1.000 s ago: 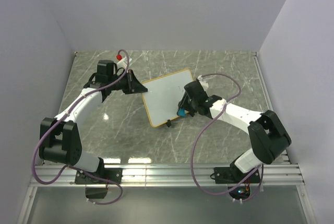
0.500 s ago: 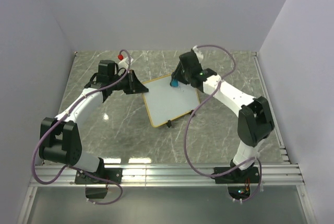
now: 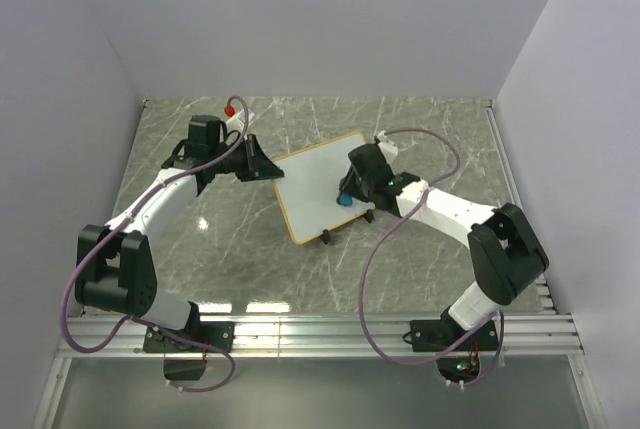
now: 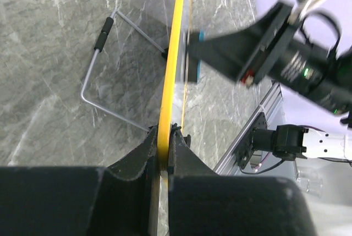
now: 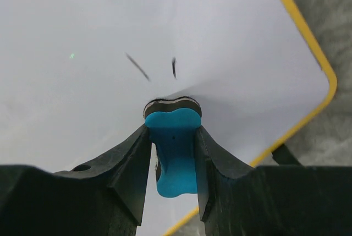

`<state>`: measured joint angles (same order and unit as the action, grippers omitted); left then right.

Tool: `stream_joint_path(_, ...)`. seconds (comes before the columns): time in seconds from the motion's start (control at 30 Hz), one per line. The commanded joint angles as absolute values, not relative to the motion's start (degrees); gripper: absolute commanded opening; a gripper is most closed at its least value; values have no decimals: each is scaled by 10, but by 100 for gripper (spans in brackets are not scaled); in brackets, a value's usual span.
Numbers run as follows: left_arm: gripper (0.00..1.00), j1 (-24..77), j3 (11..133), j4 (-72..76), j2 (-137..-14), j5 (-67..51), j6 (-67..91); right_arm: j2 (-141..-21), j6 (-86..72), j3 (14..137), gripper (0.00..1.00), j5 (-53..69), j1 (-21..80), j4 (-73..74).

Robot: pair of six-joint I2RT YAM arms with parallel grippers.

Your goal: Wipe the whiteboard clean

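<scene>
My right gripper is to release the blue eraser on the marble table (image 3: 406,208) next to the whiteboard, under that arm's white forearm.
The whiteboard (image 3: 318,183), white with a tan-yellow frame, stands tilted at the table's middle. My left gripper (image 3: 268,167) is shut on its left frame edge (image 4: 170,82), seen edge-on in the left wrist view. My right gripper (image 3: 345,196) is shut on the blue eraser (image 5: 172,148), whose felt face presses the board's lower right area. Two short black marks (image 5: 137,66) remain on the board (image 5: 82,38) just beyond the eraser.
A red piece is fixed to the left arm's wrist. The board's wire stand (image 4: 104,65) rests on the marble table (image 3: 430,139). Purple cables loop off both arms. A metal rail (image 3: 320,329) runs along the near edge.
My right gripper swept with the eraser from the board's lower right up to its top edge, then back down to the lower right. The left gripper kept its hold, unmoved.
</scene>
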<state>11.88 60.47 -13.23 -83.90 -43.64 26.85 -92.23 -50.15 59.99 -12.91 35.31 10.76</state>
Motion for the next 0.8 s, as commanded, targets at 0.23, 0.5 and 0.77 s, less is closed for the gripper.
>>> stream_joint_path(0.23, 0, 134, 631, -163, -848, -425, 217, -945, -495, 617, 0, -126, 344, 128)
stream_joint_path(0.5, 0, 149, 640, -182, -840, -413, 214, -1029, -440, 824, 0, -134, 280, 187)
stream_joint_path(0.77, 0, 151, 636, -171, -841, -408, 221, -999, -488, 721, 0, -113, 292, 149)
